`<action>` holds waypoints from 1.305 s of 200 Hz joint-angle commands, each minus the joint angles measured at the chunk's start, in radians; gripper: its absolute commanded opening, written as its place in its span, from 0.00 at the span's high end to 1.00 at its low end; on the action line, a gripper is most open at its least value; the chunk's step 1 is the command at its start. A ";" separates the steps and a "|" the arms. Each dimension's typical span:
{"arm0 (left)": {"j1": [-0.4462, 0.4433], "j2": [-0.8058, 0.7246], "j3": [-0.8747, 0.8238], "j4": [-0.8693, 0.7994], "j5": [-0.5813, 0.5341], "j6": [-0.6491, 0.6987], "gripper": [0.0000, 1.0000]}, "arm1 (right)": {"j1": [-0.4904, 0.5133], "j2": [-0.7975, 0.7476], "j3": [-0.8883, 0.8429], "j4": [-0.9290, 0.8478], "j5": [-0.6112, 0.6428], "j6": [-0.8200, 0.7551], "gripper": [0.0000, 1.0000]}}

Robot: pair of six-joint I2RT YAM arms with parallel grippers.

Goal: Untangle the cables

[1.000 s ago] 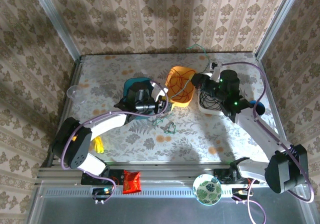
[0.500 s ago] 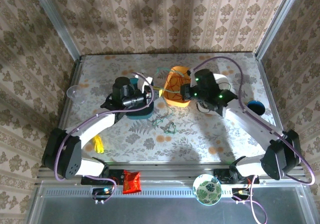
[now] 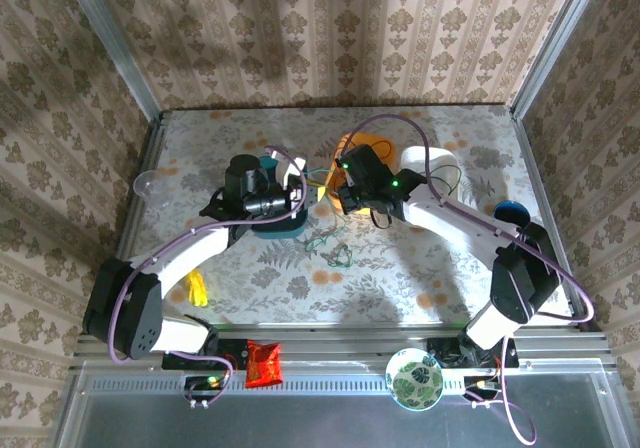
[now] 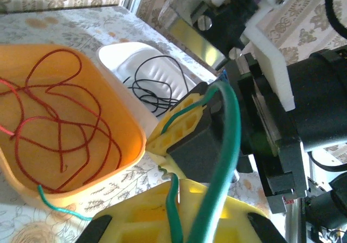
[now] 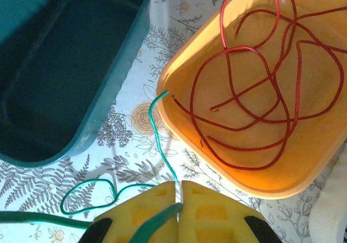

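The green cable will go down on the bottom of the teal bin (image 3: 278, 188) (image 5: 73, 42), where I need to set it with my right gripper.
One green cable (image 3: 340, 258) lies in loose loops on the table, and another runs between both grippers. My left gripper (image 3: 307, 182) is shut on the held green cable (image 4: 174, 199), which passes between its yellow fingers (image 4: 135, 221). My right gripper (image 3: 331, 194) is shut on the same green cable (image 5: 157, 129), close beside the left one, and its yellow finger (image 4: 181, 125) shows in the left wrist view. The red cable (image 5: 255, 91) lies coiled in the orange bowl (image 5: 179, 123). The black cable (image 4: 149, 83) lies in the white bin (image 4: 122, 56).
A teal bin (image 5: 65, 64), with nothing in it, sits under the left arm, left of the orange bowl (image 3: 352, 148). A clear cup (image 3: 147, 183) stands at the left edge and a blue mug (image 3: 510, 211) at the right. A yellow object (image 3: 195, 288), a red packet (image 3: 263, 361) and a patterned bowl (image 3: 415, 378) lie near the front.
The right arm swung left from the white bin to the orange bowl's near side with the held green cable. The left gripper shut on that cable.
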 commanded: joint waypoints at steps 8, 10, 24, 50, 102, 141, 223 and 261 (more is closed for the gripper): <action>0.039 -0.126 0.008 0.060 -0.171 0.043 0.60 | -0.040 0.047 -0.014 -0.170 -0.051 0.022 1.00; 0.039 -0.130 0.006 0.056 -0.194 0.049 0.57 | -0.040 0.045 -0.014 -0.164 -0.063 0.024 1.00; 0.041 -0.161 -0.012 0.038 -0.378 0.059 0.40 | -0.043 0.040 -0.006 -0.124 -0.143 0.045 1.00; 0.046 -0.233 -0.074 0.077 -0.602 0.055 0.25 | -0.049 0.083 0.067 -0.101 -0.240 0.097 1.00; 0.126 -0.324 -0.107 -0.165 -1.068 -0.034 0.20 | -0.049 0.232 0.277 -0.089 -0.354 0.174 1.00; 0.240 -0.290 -0.183 -0.305 -1.084 -0.271 0.20 | -0.048 0.430 0.545 -0.220 -0.297 0.230 1.00; 0.262 -0.286 -0.231 -0.327 -1.092 -0.350 0.21 | 0.003 0.741 0.941 -0.454 -0.200 0.187 1.00; 0.262 -0.283 -0.213 -0.340 -1.084 -0.325 0.20 | 0.028 0.750 0.962 -0.487 -0.116 0.140 0.93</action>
